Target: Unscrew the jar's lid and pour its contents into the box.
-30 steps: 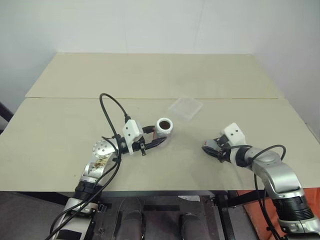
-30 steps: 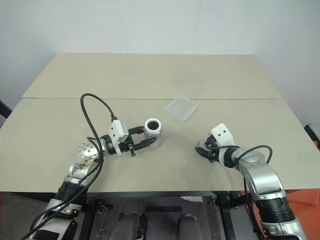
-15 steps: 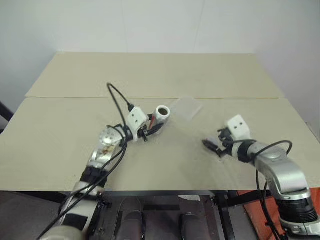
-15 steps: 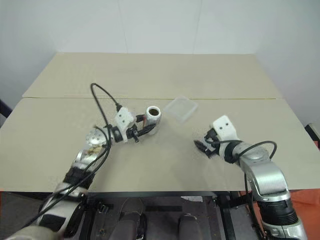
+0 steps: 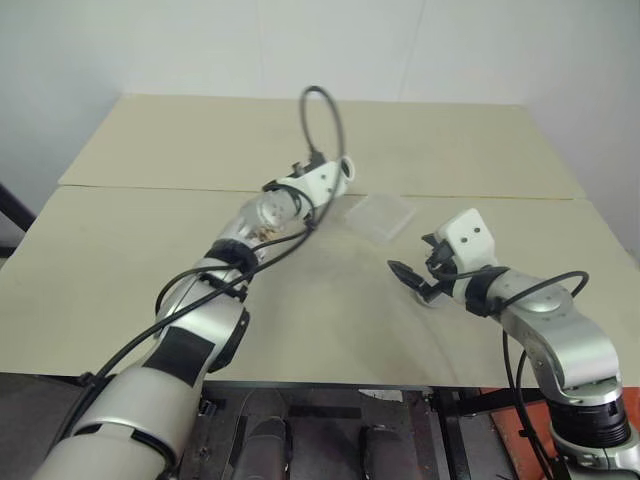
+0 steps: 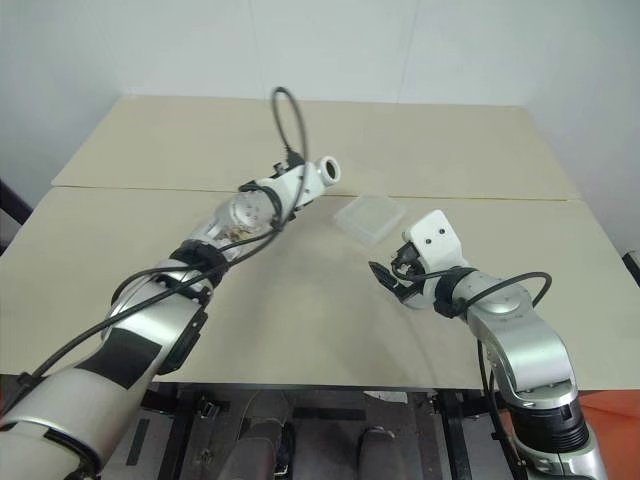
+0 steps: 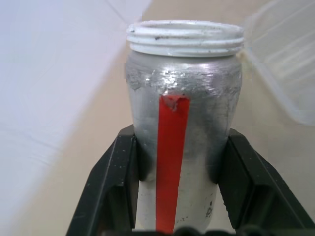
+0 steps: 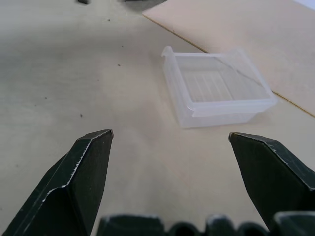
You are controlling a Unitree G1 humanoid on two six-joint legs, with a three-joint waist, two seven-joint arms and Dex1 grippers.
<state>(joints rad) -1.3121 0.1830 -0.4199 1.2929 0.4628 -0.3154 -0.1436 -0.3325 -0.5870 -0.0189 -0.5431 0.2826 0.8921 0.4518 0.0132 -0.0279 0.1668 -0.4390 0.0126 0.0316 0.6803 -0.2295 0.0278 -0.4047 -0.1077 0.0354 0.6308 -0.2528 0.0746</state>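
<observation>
Next, my left hand releases the jar upright on the table (image 5: 301, 235) beside the clear box, just in front of the seam. The jar is now held tilted above the table.
My left gripper (image 7: 183, 147) is shut on the jar (image 7: 182, 108), a silvery body with a red stripe and a white threaded neck, no cap on it. In the head views the jar (image 5: 338, 170) hangs above the table, lying about level, its open mouth turned toward the box (image 5: 380, 213). The box is clear, shallow and sits just right of the jar. My right gripper (image 5: 410, 283) hovers open nearer the front, with the box (image 8: 216, 93) beyond its fingers (image 8: 83, 167). The lid and the contents are hidden.
The beige table (image 5: 150, 260) has a seam running across it just behind the box. A black cable (image 5: 322, 110) loops up over my left arm. White walls close off the far side.
My left arm carried the jar up and forward toward the box and rolled it from upright onto its side. My right gripper opened wide and rose a little.
</observation>
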